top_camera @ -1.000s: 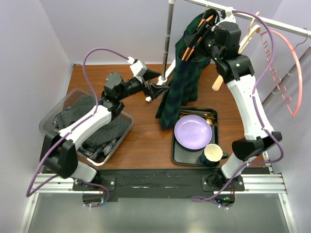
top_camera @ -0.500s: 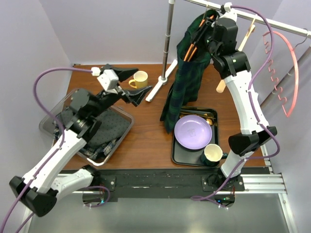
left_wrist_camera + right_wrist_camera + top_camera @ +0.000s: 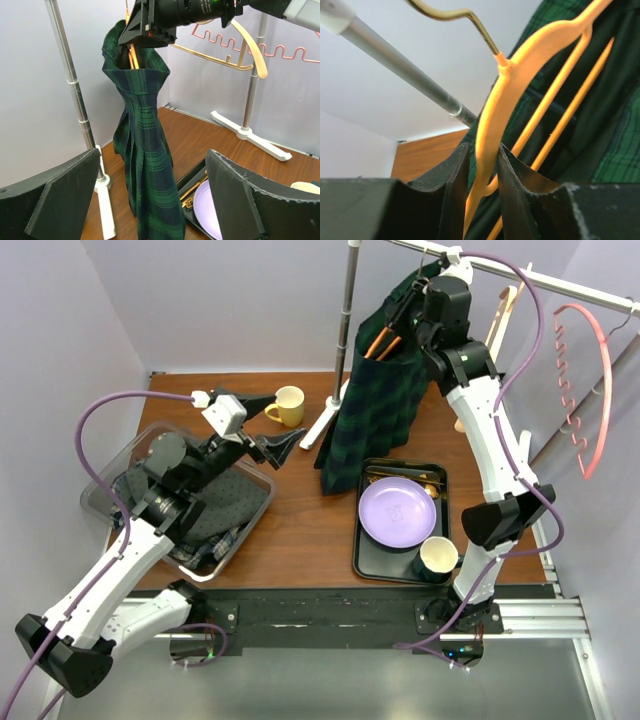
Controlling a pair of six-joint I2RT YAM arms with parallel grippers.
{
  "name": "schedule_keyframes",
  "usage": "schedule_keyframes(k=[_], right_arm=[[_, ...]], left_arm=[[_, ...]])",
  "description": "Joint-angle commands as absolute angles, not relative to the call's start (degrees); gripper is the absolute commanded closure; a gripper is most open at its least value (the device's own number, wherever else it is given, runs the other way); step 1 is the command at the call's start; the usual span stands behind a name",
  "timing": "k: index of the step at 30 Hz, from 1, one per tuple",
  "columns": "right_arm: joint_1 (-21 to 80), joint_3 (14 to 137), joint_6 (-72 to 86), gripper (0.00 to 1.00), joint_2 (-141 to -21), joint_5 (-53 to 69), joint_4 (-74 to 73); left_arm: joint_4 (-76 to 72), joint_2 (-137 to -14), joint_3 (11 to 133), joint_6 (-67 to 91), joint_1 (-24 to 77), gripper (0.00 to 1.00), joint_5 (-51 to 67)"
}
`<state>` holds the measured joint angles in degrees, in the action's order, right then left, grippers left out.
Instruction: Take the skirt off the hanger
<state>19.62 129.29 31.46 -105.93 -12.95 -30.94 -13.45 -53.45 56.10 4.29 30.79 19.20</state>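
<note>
Next, my left gripper takes hold of the side of the skirt (image 3: 354, 407) (image 3: 140, 115), slightly below its waist, since my right gripper is holding the orange hanger.
A dark green plaid skirt (image 3: 372, 405) hangs from an orange hanger (image 3: 386, 338) below the rail, its hem reaching the table. My right gripper (image 3: 418, 302) is shut on one of the hanger's shoulders, to the side of the metal hook; the right wrist view shows its jaws (image 3: 484, 170) pinching the orange hanger (image 3: 520, 70) with skirt cloth (image 3: 615, 125) behind. My left gripper (image 3: 272, 425) is open and empty, left of the skirt and apart from it. In the left wrist view the gripper (image 3: 152, 165) faces the skirt (image 3: 145, 145), which hangs well beyond its fingers.
A black tray (image 3: 362, 540) holds a purple plate (image 3: 397, 512), gold cutlery and a dark mug (image 3: 437, 557). A yellow mug (image 3: 289, 405) stands by the rack's white foot (image 3: 325, 425). A clear bin (image 3: 108, 472) of clothes is at left. A wooden hanger (image 3: 505, 315) and a pink hanger (image 3: 592, 390) hang right.
My left arm has pulled back from the skirt toward the bin, uncovering the yellow mug. My right gripper has moved slightly down and left, and the skirt's hem has swung off the tray.
</note>
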Motion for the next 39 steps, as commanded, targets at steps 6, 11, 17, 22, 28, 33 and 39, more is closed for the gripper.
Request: schedule_keyframes(k=[6,11,17,22,28,33,39], right_arm=[[20.04,125.60,32.78,0.84,-103.10,-12.92,-19.79],[19.95,126.29,33.13,0.96,-102.31,-12.30,-17.58],[19.95,128.84,32.52,1.00,-100.90,-13.01,-15.91],[20.04,129.99,31.29,1.00,-99.50,-13.80,-15.38],[20.04,131.40,29.71,1.00,-99.32,-13.97,-15.38],[20.04,132.54,29.44,1.00,-99.67,-12.57,-15.03],[20.04,131.84,32.34,1.00,-97.22,-11.16,-18.09]], left_arm=[[-14.76,-51.68,55.28,2.37,30.94,0.09,17.67],[-14.85,-51.77,55.02,2.37,30.94,0.09,17.67],[-14.85,-51.42,54.84,2.20,30.94,0.09,17.23],[-15.03,-51.68,54.58,2.37,30.94,0.08,17.31],[-14.68,-51.86,54.84,2.37,30.94,0.08,16.61],[-14.41,-51.68,54.67,2.29,30.94,0.08,16.61],[-14.24,-51.85,54.93,2.02,30.94,0.08,15.03]])
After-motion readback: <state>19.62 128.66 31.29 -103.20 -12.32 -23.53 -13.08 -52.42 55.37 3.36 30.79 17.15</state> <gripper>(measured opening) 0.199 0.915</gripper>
